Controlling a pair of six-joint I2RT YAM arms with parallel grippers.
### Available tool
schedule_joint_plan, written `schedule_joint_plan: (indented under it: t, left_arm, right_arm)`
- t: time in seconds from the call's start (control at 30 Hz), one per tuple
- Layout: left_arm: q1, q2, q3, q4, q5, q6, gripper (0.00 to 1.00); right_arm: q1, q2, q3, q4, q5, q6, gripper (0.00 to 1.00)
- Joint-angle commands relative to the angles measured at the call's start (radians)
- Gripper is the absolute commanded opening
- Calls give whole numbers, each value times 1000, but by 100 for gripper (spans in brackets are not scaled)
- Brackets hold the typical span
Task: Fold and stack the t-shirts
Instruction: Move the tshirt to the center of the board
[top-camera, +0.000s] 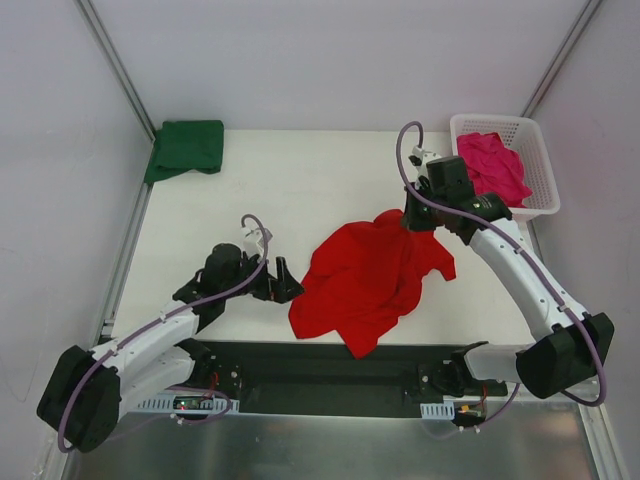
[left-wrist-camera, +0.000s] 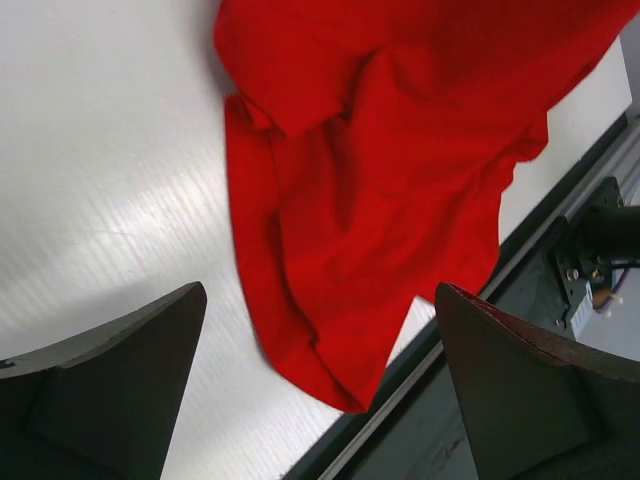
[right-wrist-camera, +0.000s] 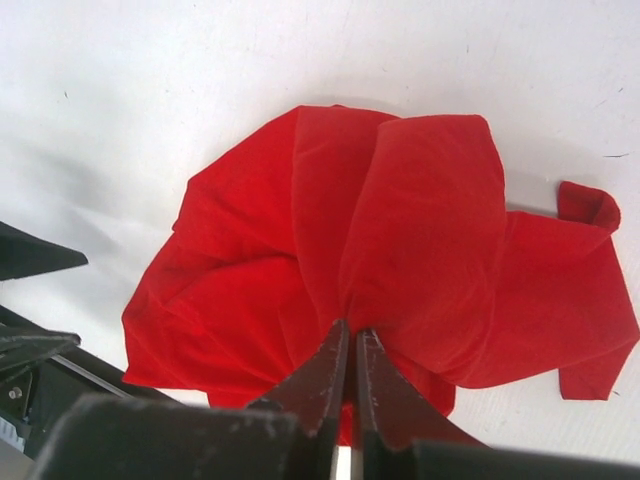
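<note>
Next, my left gripper grabs the red t-shirt's flat corner (top-camera: 301, 332) (left-wrist-camera: 340, 388) nearest to it, next to the lowest tip that reaches over the dark rail.
A bright red t-shirt (top-camera: 365, 280) lies crumpled at the middle of the table, its top right part lifted. My right gripper (top-camera: 410, 219) is shut on a pinch of that red cloth (right-wrist-camera: 400, 230), which hangs in folds from the fingertips (right-wrist-camera: 335, 355). My left gripper (top-camera: 283, 282) stands open just left of the shirt's lower left edge (left-wrist-camera: 330, 330), its fingers (left-wrist-camera: 120, 360) wide apart with nothing between them. A folded dark green t-shirt (top-camera: 187, 147) lies at the far left corner. A magenta-pink t-shirt (top-camera: 492, 165) fills the basket.
The white lattice basket (top-camera: 540, 160) stands at the far right corner. A dark rail (top-camera: 330, 365) runs along the near edge of the white table (top-camera: 290, 190), under the shirt's lowest tip. Metal frame posts (top-camera: 120, 70) rise at the back corners.
</note>
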Motion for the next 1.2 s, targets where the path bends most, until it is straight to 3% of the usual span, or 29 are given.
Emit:
schedule_joint_plan:
  t: [0.0,0.17,0.37,0.5,0.73,0.87,1.17]
  left_arm:
    - [-100,40,-17,31,-60,-80,99]
    - [-226,100,-28,33,-211,-162,99]
    - [-242,174,-78,93,-308,-264,99]
    - [-242,165,-123,130,-321,-299,99]
    - [-252,227,-66,87,-266,-213,99]
    - [-254,234,-109,146,-252,-273,99]
    - [-252,251,-144,105,-246,-359,99]
  right_arm:
    - [7,-8,-8,47,6,22,1]
    - [7,-19,-18,54,0,29,2]
    - [7,-32,-25,53,-2,31,1]
    - [7,-42,-33,51,14,29,1]
    - [7,-40,-53,65,18,39,1]
    - [9,-43,-54,65,23,39,2]
    - [9,-45,-67,67,40,32,1]
